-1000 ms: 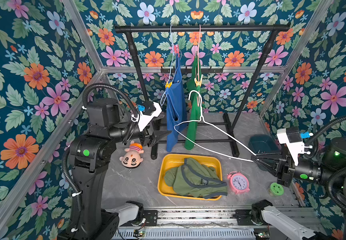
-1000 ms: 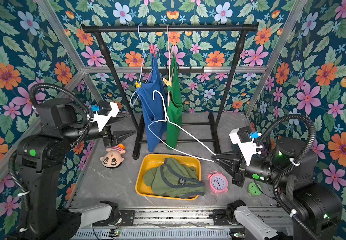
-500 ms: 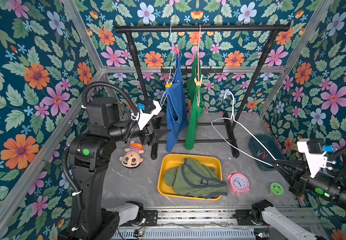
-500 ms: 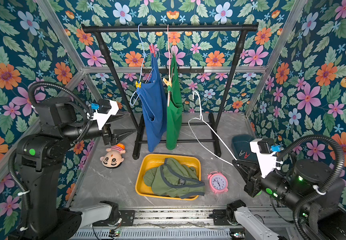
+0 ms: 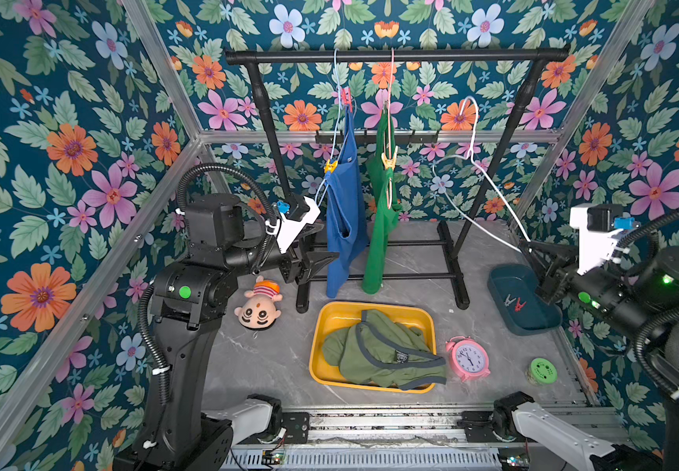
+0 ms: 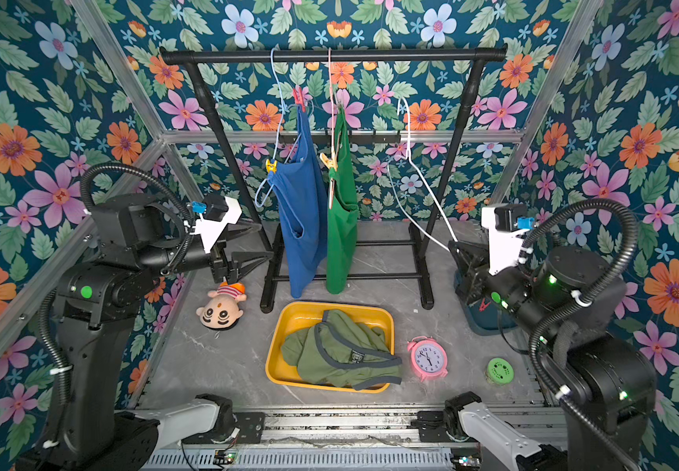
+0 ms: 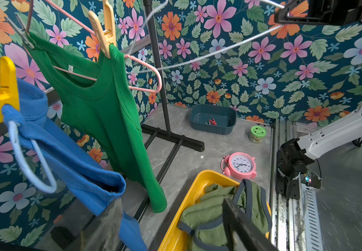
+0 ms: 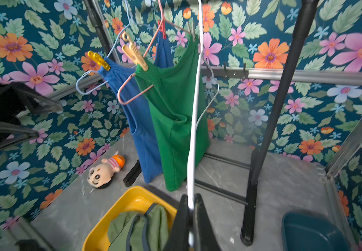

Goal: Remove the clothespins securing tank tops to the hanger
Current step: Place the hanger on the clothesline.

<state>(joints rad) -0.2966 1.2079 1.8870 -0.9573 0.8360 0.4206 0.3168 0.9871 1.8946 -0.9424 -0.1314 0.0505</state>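
Next, I leave the bare white hanger with my right gripper on the rack's top bar [image 5: 469,55], in between the green tank top and the post.
A blue tank top [image 5: 346,212] and a green tank top [image 5: 380,228] hang on wire hangers from the black rack [image 5: 394,56]. A red clothespin [image 5: 346,99] and a yellow clothespin [image 5: 330,166] pin the blue one. A pale yellow clothespin [image 5: 389,160] pins the green one. The olive tank top [image 5: 382,354] lies in the yellow tray [image 5: 329,314]. My left gripper [image 5: 327,243] is open just left of the blue top, holding nothing. My right gripper [image 5: 527,246] is shut on a bare white hanger [image 5: 468,163] at the right, beside the rack's post.
A teal bin [image 5: 533,322] under my right arm holds two loose clothespins [image 5: 513,302]. A plush doll lies left of the tray. A pink alarm clock [image 5: 468,359] and a green-lidded jar [image 5: 542,370] sit at the front right.
My right gripper has carried the white hanger from over the tray's side to the right and up, beside the rack's right post. My left gripper has edged slightly toward the blue top.
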